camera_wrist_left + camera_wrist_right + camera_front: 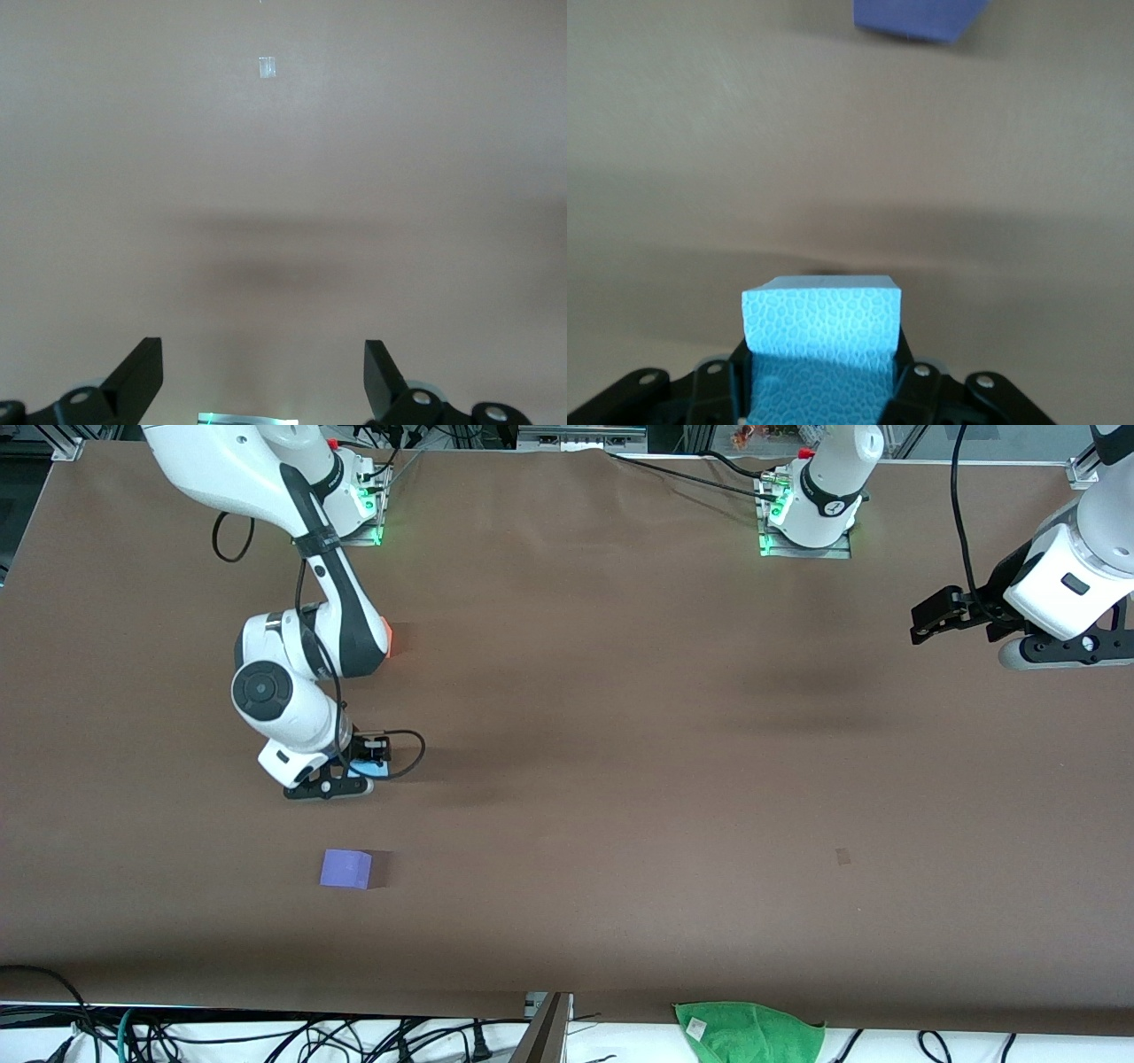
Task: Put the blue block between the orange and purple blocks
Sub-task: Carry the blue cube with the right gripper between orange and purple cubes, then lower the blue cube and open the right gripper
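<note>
Next, my right gripper drops the blue block on the brown table about midway (357,754) between the purple and orange blocks.
My right gripper (345,779) is shut on the sky-blue block (363,771) and holds it low over the table, between the two other cubes' spots. In the right wrist view the blue block (822,328) sits between the fingers (716,390). The purple block (345,868) lies on the table nearer to the front camera; it also shows in the right wrist view (921,18). Only a sliver of the orange block (389,643) shows past the right arm's elbow. My left gripper (921,624) is open and empty, and it waits above the left arm's end of the table; its open fingers (142,376) show in the left wrist view.
A green cloth (749,1032) lies at the table's front edge. A small tape patch (842,856) is on the brown table cover, and it shows in the left wrist view (267,66). Cables hang along the front edge.
</note>
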Motion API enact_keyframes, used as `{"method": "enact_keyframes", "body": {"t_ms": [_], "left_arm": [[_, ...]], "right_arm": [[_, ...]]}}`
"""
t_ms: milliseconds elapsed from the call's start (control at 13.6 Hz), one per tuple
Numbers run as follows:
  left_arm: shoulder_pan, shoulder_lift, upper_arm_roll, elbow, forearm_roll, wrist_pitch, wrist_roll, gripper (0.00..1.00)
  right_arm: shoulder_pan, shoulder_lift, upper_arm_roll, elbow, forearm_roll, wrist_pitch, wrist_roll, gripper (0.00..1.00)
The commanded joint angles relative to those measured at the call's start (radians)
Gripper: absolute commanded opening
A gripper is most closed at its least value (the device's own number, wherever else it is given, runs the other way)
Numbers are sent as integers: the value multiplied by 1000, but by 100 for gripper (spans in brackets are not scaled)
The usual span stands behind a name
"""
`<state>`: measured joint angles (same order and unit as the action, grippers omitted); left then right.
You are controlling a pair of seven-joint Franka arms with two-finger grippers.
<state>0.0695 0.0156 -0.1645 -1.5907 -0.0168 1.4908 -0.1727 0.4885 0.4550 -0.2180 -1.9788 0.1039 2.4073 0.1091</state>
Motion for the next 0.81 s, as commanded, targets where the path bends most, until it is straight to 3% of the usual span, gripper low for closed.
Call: {"method": "enact_keyframes", "body": {"t_ms": [0, 513, 660, 733], "left_arm": [[1, -8, 2, -5, 5, 2, -1, 100], [1, -6, 3, -3, 3, 2, 1, 100], [1, -6, 3, -5, 3, 2, 2, 100], [1, -6, 5, -5, 3, 0, 4, 100]], "right_arm": [[-4, -44, -17, -115, 11, 91, 7, 15], [-22, -21, -17, -112, 23, 93, 101, 18], [-24, -15, -17, -106, 34, 93, 101, 45], [-24, -16, -17, -100, 39, 90, 107, 63]]}}
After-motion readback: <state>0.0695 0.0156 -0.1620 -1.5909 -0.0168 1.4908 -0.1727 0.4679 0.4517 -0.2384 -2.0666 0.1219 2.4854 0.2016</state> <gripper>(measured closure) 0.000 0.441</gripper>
